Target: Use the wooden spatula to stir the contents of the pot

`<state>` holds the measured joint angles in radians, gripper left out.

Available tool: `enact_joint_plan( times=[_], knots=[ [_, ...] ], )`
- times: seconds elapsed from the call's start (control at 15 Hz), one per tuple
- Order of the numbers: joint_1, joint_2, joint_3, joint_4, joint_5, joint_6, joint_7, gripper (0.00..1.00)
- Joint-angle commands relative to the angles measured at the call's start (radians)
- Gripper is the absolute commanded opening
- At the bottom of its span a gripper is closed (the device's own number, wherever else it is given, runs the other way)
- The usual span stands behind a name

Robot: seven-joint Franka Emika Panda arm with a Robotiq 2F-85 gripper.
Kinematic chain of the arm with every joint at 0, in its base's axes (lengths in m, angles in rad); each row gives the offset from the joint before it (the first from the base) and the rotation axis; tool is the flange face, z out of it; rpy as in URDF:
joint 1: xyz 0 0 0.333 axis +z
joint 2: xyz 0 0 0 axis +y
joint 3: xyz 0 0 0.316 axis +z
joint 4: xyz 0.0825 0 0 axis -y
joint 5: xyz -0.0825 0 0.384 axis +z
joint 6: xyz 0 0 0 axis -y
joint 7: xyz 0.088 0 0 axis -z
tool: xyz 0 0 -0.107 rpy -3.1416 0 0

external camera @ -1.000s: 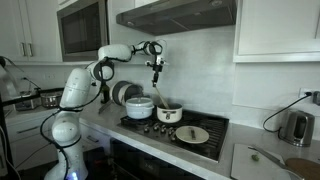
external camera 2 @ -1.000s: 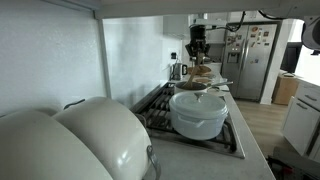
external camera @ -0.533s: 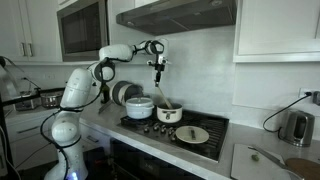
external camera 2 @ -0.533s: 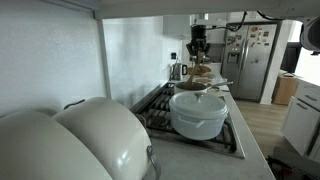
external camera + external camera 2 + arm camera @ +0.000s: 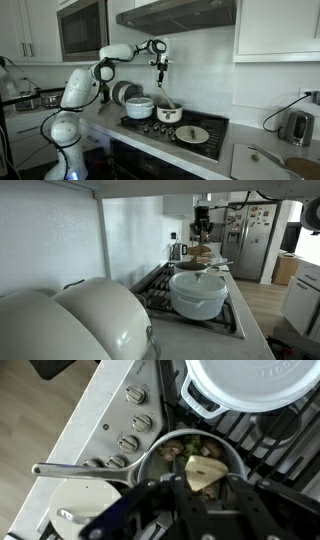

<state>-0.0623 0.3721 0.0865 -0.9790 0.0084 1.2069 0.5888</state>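
Observation:
The robot's gripper needs to release the wooden spatula against the small pot's rim (image 5: 157, 103) (image 5: 200, 429) beside the bigger white pot.
In an exterior view my gripper (image 5: 158, 70) hangs above the stove, shut on the handle of the wooden spatula (image 5: 161, 90). The spatula reaches down into the small white pot (image 5: 169, 114). In the wrist view its pale tan handle, seen nearly end-on, shows above the green and brown food in the pot (image 5: 150, 452), whose long handle points left. My gripper (image 5: 204, 481) frames the handle from the bottom of that view, a dark finger on each side. From the far end of the counter the gripper (image 5: 202, 228) shows above the back of the stove, with the small pot mostly hidden.
A larger white pot (image 5: 139, 106) (image 5: 198, 292) (image 5: 250, 385) stands right beside the small one. A flat lid (image 5: 192, 134) lies at the stove's front. Stove knobs (image 5: 135, 422) line the front edge. The range hood (image 5: 185, 12) hangs overhead. White pans (image 5: 80, 320) rest on the counter.
My gripper, with the spatula, has shifted slightly sideways above the pot. The pots and lid have not moved.

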Motion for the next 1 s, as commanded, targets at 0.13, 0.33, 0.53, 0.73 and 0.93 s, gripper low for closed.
enact_joint_plan(
  times=[0.13,0.33,0.53,0.73,0.93],
  knots=[
    [0.004,-0.009,0.009,0.025,0.007,-0.065,-0.011,0.07],
    [0.000,-0.024,0.020,0.015,0.041,-0.088,-0.010,0.07],
    [-0.006,-0.037,0.024,0.008,0.084,-0.098,-0.009,0.07],
    [-0.011,-0.043,0.019,-0.001,0.122,-0.094,-0.011,0.07],
    [-0.014,-0.040,0.015,-0.016,0.121,-0.084,-0.017,0.07]
  ],
)
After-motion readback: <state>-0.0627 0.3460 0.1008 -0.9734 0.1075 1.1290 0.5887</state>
